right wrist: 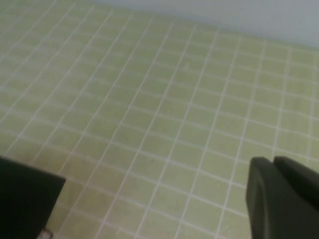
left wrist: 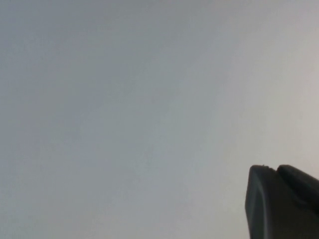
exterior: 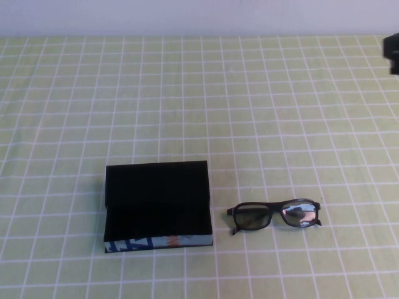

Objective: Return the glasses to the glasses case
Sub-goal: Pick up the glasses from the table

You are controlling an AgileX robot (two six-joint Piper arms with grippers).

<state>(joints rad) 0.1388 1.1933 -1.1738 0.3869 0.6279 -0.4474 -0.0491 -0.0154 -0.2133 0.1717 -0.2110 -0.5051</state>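
Next, my right gripper moves over to the black glasses and then closes on the glasses' bridge (exterior: pixel 275 207), between the two lenses.
The glasses case (exterior: pixel 157 205) lies open on the green checked cloth, left of centre, lid flap folded back, with its printed blue, white and orange edge facing me. The black glasses (exterior: pixel 274 215) lie just right of it, apart from it, arms folded. My right gripper (right wrist: pixel 271 160) is shut and empty, hovering above the cloth far from both; a black corner of the case (right wrist: pixel 25 199) shows in its wrist view. My left gripper (left wrist: pixel 274 168) is shut and empty, facing a plain grey wall, and is out of the high view.
The checked tablecloth (exterior: pixel 199 93) covers the whole table. A dark part of my right arm (exterior: pixel 391 53) shows at the far right edge. A pale wall runs along the back.
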